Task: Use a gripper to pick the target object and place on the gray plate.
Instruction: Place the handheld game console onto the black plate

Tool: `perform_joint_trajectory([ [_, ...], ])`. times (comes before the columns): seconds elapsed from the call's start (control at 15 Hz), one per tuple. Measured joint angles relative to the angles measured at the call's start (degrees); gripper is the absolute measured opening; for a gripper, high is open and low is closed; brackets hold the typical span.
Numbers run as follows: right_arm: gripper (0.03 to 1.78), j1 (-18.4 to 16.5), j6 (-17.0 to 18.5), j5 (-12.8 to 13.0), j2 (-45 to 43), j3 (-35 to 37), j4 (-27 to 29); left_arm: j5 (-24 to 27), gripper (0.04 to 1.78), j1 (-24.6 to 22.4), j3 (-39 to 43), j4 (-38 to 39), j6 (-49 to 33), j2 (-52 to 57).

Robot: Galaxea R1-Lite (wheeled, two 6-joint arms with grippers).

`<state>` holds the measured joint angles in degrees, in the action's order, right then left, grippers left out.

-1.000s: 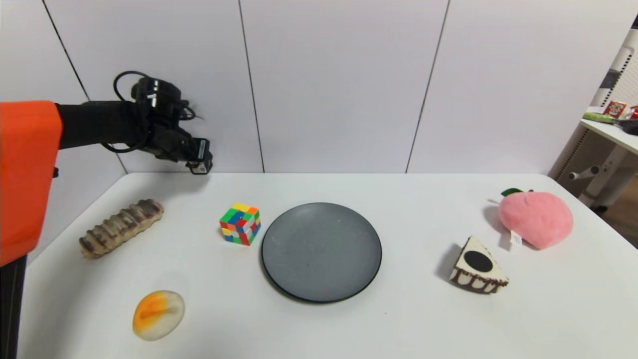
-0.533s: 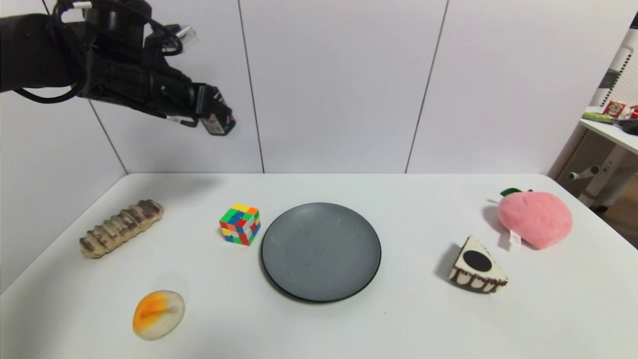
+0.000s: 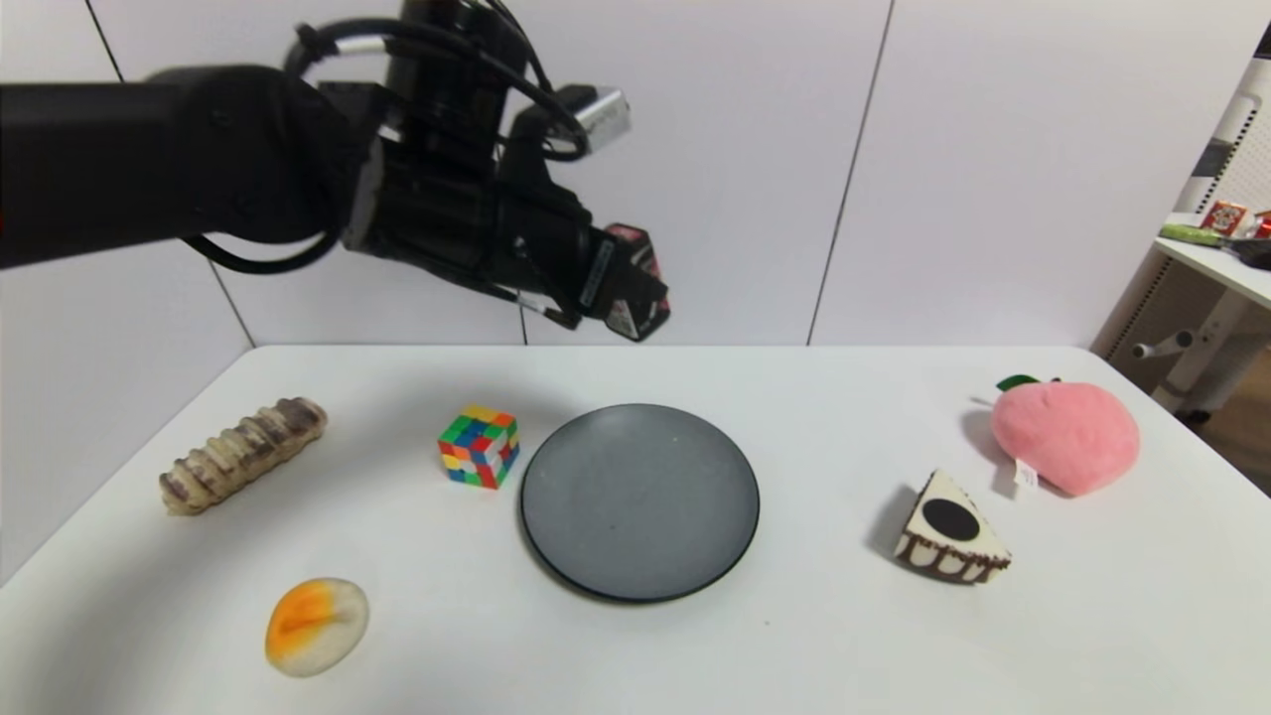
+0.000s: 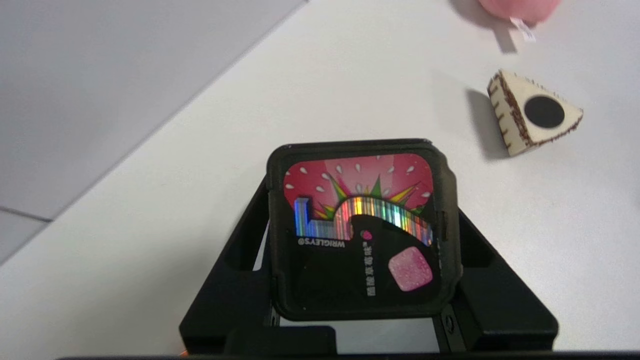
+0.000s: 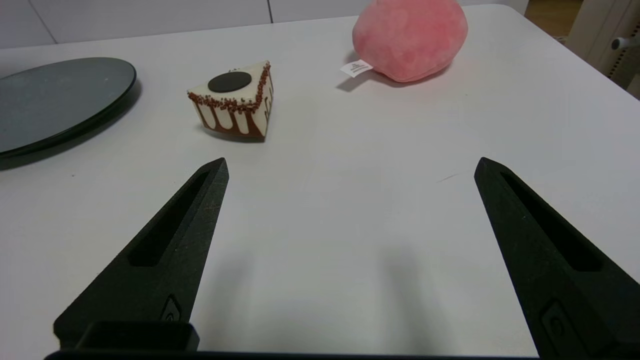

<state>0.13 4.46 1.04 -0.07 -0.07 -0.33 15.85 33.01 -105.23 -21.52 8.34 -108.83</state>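
The robot's left gripper needs to release the small black box near the middle of the gray plate [image 3: 649,495].
My left gripper [image 3: 635,288] is shut on the target object [image 3: 638,270], a small black box with a red-pink and white label. It holds the box high in the air, above the far edge of the gray plate [image 3: 640,501]. In the left wrist view the box [image 4: 360,230] sits clamped between the two black fingers [image 4: 240,250] of that gripper [image 4: 357,240]. The plate is bare; its edge also shows in the right wrist view [image 5: 55,95]. My right gripper [image 5: 350,170] is open and empty, low over the table on the right side.
A multicoloured puzzle cube [image 3: 479,445] stands just left of the plate. A brown bread roll [image 3: 241,454] and an orange-white egg shape [image 3: 316,627] lie at the left. A cake wedge [image 3: 951,531] and a pink peach plush [image 3: 1067,435] lie at the right.
My left arm has swung up and to the right with the box in its grip, from the table's far left corner to above the plate's far edge.
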Motion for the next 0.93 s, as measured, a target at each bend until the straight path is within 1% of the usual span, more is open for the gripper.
perform_joint_trajectory([
  [0.2, 1.70, 0.0, 0.0, 0.0, 0.0, 0.0, 0.0, 0.0, 0.79, 3.4, 9.1, 8.7, 0.2, -3.5],
  [0.4, 1.70, 0.0, 0.0, 0.0, 0.0, 0.0, 0.0, -0.1, 0.79, 4.4, 17.2, 17.5, 0.2, -6.8],
  [0.6, 1.70, 0.0, 0.0, 0.0, 0.0, 0.0, 0.0, -1.1, 0.79, 4.5, 19.4, 18.5, 0.3, -8.8],
  [0.8, 1.70, 0.0, 0.0, 0.0, 0.0, 0.0, 0.0, -4.5, 0.79, 4.4, 20.4, 18.2, 0.3, -9.3],
  [0.93, 1.70, 0.0, 0.0, 0.0, 0.0, 0.0, 0.0, -4.7, 0.79, 4.4, 20.6, 16.0, 0.2, -9.3],
])
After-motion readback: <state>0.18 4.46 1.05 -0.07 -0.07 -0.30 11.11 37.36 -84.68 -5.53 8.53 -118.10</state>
